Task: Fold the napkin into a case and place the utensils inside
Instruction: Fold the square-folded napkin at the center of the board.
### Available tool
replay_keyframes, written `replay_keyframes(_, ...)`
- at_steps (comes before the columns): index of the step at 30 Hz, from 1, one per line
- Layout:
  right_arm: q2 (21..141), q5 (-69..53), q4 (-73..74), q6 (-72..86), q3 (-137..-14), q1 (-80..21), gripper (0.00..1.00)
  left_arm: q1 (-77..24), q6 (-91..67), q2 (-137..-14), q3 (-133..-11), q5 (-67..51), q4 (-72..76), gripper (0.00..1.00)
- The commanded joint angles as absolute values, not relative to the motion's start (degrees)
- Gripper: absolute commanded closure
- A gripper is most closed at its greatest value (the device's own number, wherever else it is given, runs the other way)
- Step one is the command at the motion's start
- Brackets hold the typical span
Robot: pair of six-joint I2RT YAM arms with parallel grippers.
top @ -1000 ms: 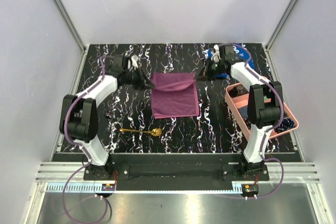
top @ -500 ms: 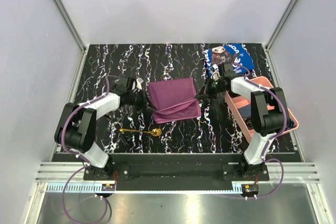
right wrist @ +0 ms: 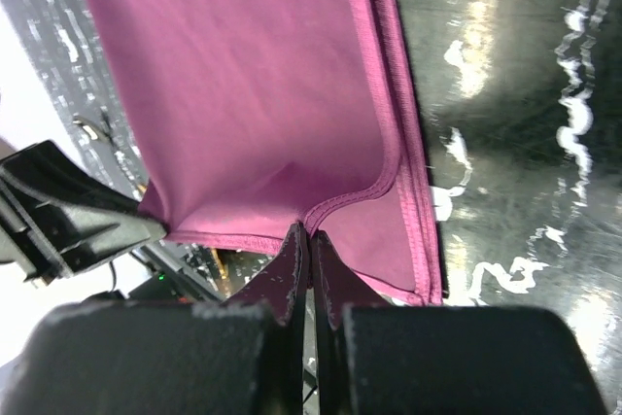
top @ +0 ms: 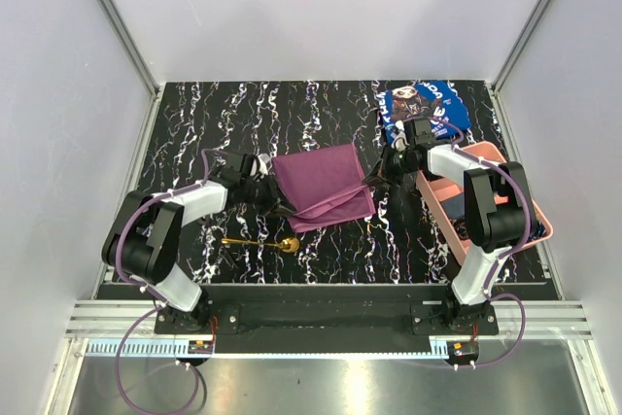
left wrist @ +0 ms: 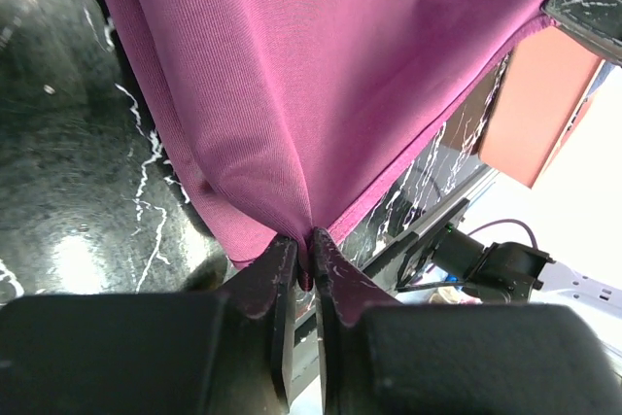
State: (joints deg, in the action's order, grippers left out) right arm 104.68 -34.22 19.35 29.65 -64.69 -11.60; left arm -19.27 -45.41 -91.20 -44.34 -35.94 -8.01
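The napkin's front edge runs at a slant across the table, so next I put the lifted layer down and turn the napkin square before my left gripper takes its corner point(top: 294, 228).
The plum-purple napkin point(top: 321, 182) hangs lifted and stretched between my two grippers over the middle of the black marbled table. My left gripper point(top: 275, 203) is shut on its left corner; the wrist view shows cloth point(left wrist: 311, 94) pinched between the jaws point(left wrist: 309, 245). My right gripper point(top: 374, 175) is shut on its right hemmed edge point(right wrist: 309, 230), the napkin point(right wrist: 243, 75) spreading away from it. The gold spoon point(top: 262, 242) lies on the table in front of the napkin, bowl to the right.
A blue printed cloth point(top: 428, 104) lies at the back right. A pink compartment tray point(top: 442, 196) stands along the right edge, close to my right arm.
Both grippers have pulled the napkin's far edge down and toward the near side. The cloth went from held higher to held lower; more of the blue cloth behind the right arm came into view.
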Motion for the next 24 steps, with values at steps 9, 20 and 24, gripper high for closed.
replay_keyframes(9, 98.27, -26.73, 23.9, 24.35, -59.33, -11.95, 0.73, -19.95, -44.74, -83.6, -37.79, -36.12, -6.67, 0.39)
replay_keyframes(20, 97.47, -24.33, 27.6, 21.18, -66.35, -14.15, 0.57, -15.29, -40.96, -86.29, -50.96, -37.44, -13.62, 0.44)
replay_keyframes(24, 101.41, -25.49, 26.28, 21.97, -67.59, -16.34, 0.57, -16.52, -44.11, -90.7, -51.77, -41.82, -6.97, 0.49)
